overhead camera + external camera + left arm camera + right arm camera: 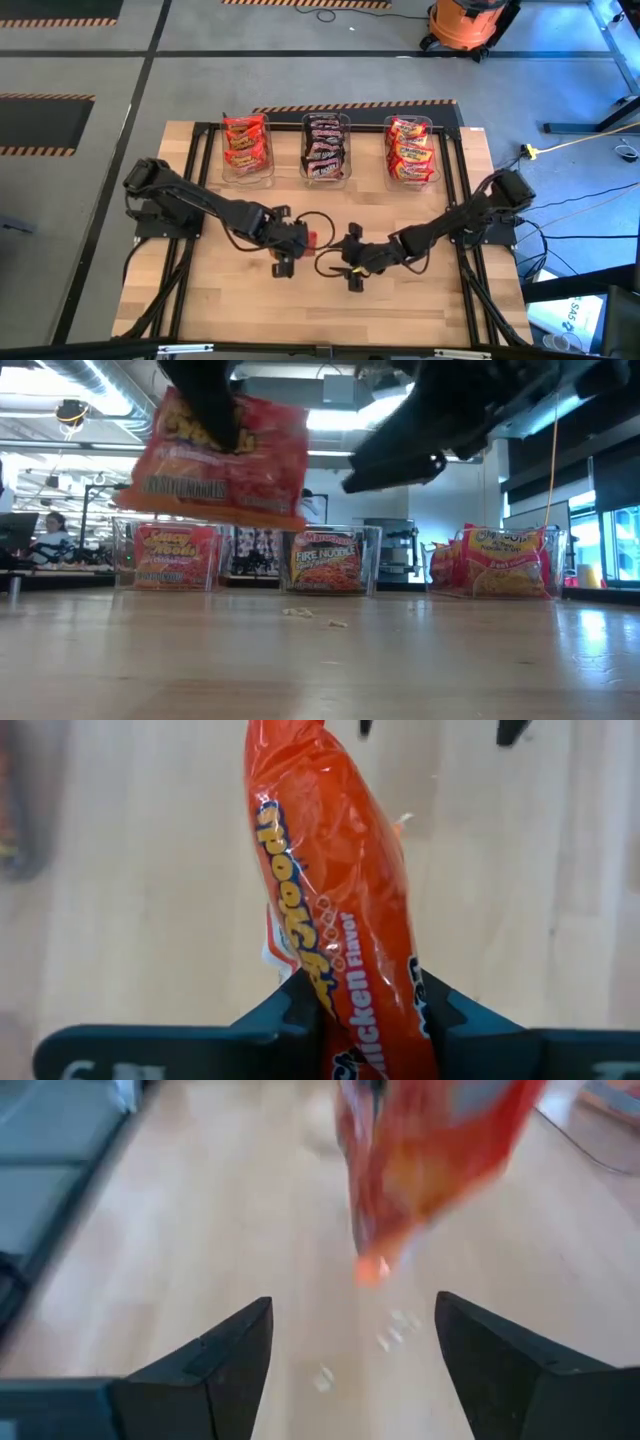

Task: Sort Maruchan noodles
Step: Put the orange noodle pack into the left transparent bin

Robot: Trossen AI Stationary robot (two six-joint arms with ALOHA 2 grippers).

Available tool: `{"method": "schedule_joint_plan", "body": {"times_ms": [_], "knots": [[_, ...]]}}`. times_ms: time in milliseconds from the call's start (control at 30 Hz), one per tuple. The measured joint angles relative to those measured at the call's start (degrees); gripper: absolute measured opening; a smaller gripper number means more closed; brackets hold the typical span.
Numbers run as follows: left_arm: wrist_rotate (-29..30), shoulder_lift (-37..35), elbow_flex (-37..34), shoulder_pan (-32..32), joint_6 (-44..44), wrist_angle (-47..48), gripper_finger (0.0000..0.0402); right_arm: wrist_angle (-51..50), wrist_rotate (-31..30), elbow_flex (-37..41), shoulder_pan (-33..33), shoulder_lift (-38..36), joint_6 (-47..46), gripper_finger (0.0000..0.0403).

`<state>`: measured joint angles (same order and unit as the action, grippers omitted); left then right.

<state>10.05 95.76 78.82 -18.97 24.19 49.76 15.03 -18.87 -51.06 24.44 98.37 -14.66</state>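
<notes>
I need to drop the orange-red packet from my left gripper in the near end of the clear bin of red noodles (246, 172).
One orange-red Maruchan noodle packet (220, 460) hangs above the table's middle, with my left gripper (370, 1020) shut on it. From above only a red bit of the packet (311, 239) shows beside my left gripper (298, 240). My right gripper (350, 1350) stands open just right of the packet (430, 1150), with nothing between its fingers; from above my right gripper (350, 262) is near the table's centre. More Maruchan noodles fill three clear bins at the far edge: red (246, 147), dark (326, 148), orange-yellow (411, 150). My left gripper pinches the packet between its two fingers (290, 1010), one on each flat face, near the packet's upper end (375, 1005). The fingers come from above, slanting down. The packet hangs below them edge-on to the wrist view, slightly tilted, lifted clear of the table.
Noodle crumbs (310, 615) lie on the wooden table under the packet. Black frame rails (200, 180) run along the table's left, right and far sides, and cables (320, 218) loop between the two arms. Bare wood lies toward the near edge (320, 310).
</notes>
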Motion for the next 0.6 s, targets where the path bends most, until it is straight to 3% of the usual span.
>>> {"method": "schedule_joint_plan", "body": {"times_ms": [200, 300, 600], "knots": [[4.11, -5.91, -0.01, 0.34, 2.45, 11.31, 0.007, -12.1, -7.44, 0.13, 1.97, -1.88, -1.23, 0.0255], [6.85, -9.6, -0.06, 1.37, 2.72, 16.24, 0.007, -13.51, -8.81, 0.42, 1.85, -1.73, -4.37, 0.0255], [15.82, -22.4, 0.01, 11.48, -5.6, 23.66, 0.007, -0.52, -6.38, 7.86, 1.8, -1.62, -6.04, 0.0254]]}}
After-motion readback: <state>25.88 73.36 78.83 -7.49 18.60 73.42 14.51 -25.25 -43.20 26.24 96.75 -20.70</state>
